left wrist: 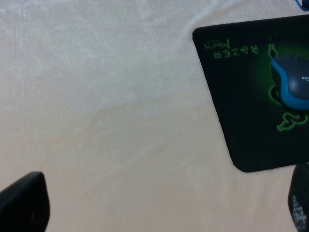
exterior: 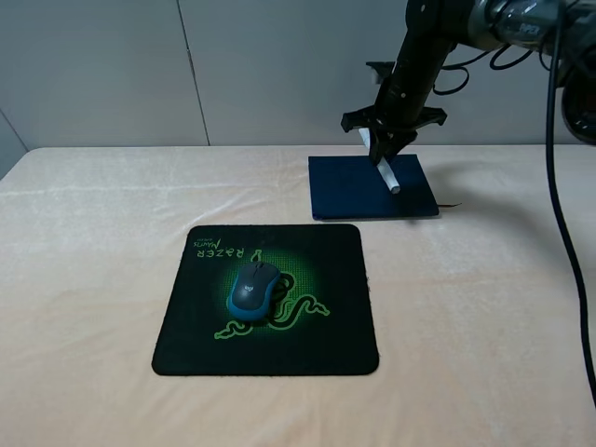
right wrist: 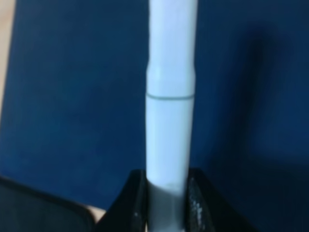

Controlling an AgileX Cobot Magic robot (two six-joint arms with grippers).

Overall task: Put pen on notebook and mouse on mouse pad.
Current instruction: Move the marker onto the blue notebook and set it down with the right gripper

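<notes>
My right gripper is going to release the white pen at a slant across the middle of the dark navy notebook's cover (exterior: 380,186). The pen now hangs just over the notebook.
The dark navy notebook (exterior: 372,187) lies at the back of the table, and it fills the right wrist view as notebook (right wrist: 72,96). My right gripper (exterior: 382,154) hangs just over it, shut on the white pen (exterior: 388,176), whose free end is still above the cover. Up close the pen (right wrist: 170,96) runs out from between the black fingers (right wrist: 133,203). The mouse (exterior: 254,290), dark grey with teal sides, rests on the black Razer mouse pad (exterior: 205,335). My left gripper is outside the exterior view; its fingertips (left wrist: 24,205) stand wide apart over bare cloth beside the mouse pad (left wrist: 241,121) and mouse (left wrist: 294,82).
A cream cloth (exterior: 93,242) covers the whole table. A thin ribbon (exterior: 451,205) pokes out from the notebook's right edge. A black cable (exterior: 563,233) hangs down at the right side. A grey wall stands behind the table.
</notes>
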